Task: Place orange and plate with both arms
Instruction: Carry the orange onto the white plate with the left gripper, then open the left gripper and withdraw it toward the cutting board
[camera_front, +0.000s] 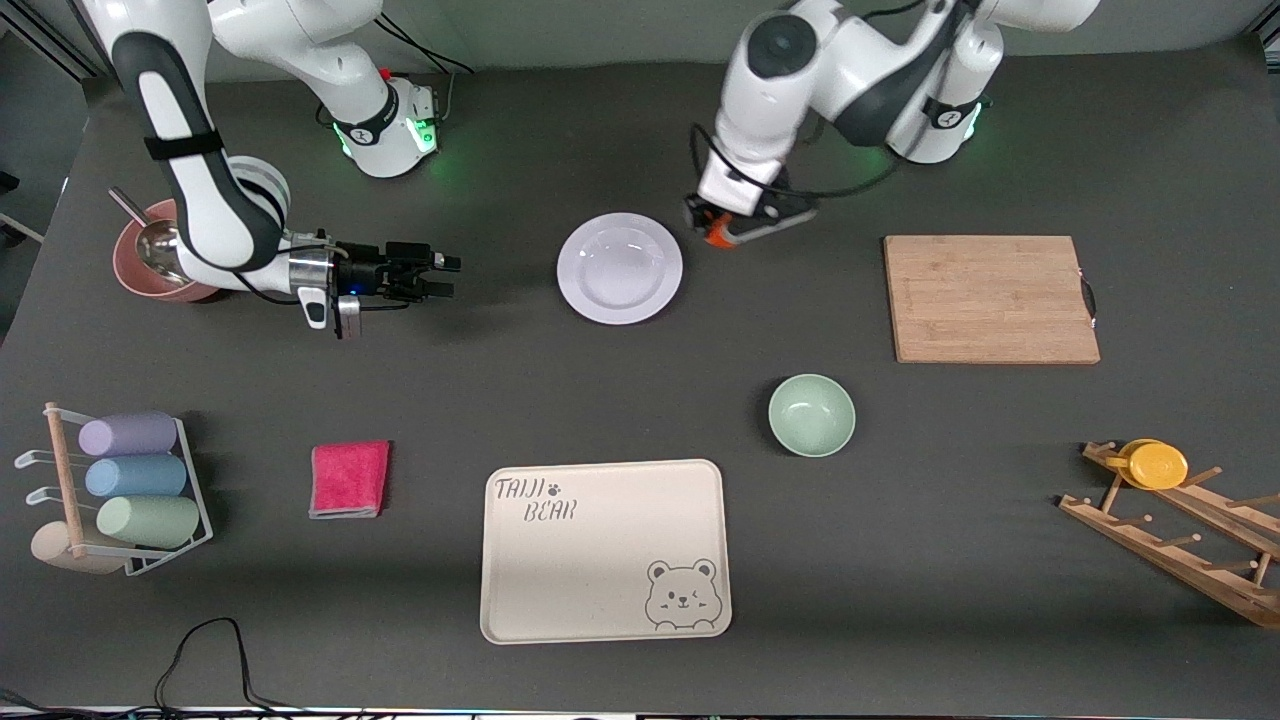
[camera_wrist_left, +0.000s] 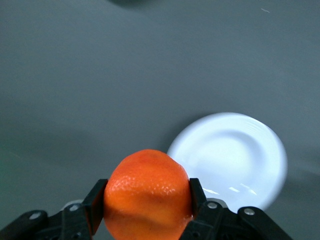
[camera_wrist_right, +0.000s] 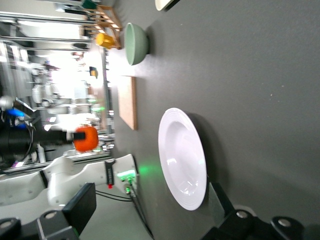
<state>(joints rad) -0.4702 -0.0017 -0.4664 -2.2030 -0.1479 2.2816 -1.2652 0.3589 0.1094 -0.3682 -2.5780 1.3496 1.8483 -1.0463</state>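
I will let go of the orange, held over bare table now, with my left gripper near the middle of the white plate (camera_front: 633, 277) (camera_wrist_left: 223, 161).
The white plate (camera_front: 620, 268) lies flat on the dark table, midway between the two arm bases. My left gripper (camera_front: 722, 232) is shut on the orange (camera_wrist_left: 148, 195) and holds it over bare table just off the plate's rim, toward the left arm's end. In the left wrist view the plate (camera_wrist_left: 230, 160) shows past the fruit. My right gripper (camera_front: 447, 276) lies level and low, open and holding nothing, pointing at the plate from the right arm's end with a gap between them. The right wrist view shows the plate (camera_wrist_right: 182, 157) ahead of the open fingers and the orange (camera_wrist_right: 86, 139) farther off.
A pale-green bowl (camera_front: 811, 414) and a cream bear tray (camera_front: 605, 550) sit nearer the camera than the plate. A wooden cutting board (camera_front: 990, 298) and a rack with a yellow mug (camera_front: 1158, 465) are at the left arm's end. A pink cloth (camera_front: 349, 478), cup rack (camera_front: 130, 490) and reddish bowl (camera_front: 150, 262) are at the right arm's end.
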